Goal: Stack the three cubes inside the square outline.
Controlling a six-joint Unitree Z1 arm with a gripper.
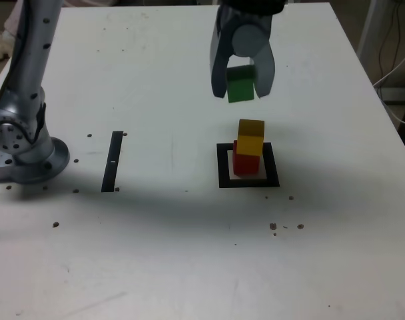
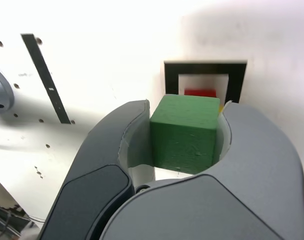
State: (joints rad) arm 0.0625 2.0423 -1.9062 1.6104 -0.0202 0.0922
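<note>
My gripper needs to let go of the green cube on top of the yellow cube (image 1: 256, 129), and it will become the top of the stack.
My gripper (image 1: 242, 91) hangs in the air, shut on the green cube (image 1: 240, 84), above and slightly behind the stack. In the wrist view the green cube (image 2: 185, 131) sits clamped between the two dark jaws. Below it, the yellow cube (image 1: 250, 137) rests on the red cube (image 1: 246, 162), which stands inside the square outline (image 1: 223, 167) of black tape. The wrist view shows the outline (image 2: 172, 80) and a sliver of the red cube (image 2: 200, 92) just past the green one; the yellow cube is almost fully hidden there.
A straight black tape strip (image 1: 113, 161) lies at the exterior view's left of the outline. The arm's grey base (image 1: 26, 150) stands at the far left. Small dark specks dot the white table (image 1: 189, 253).
</note>
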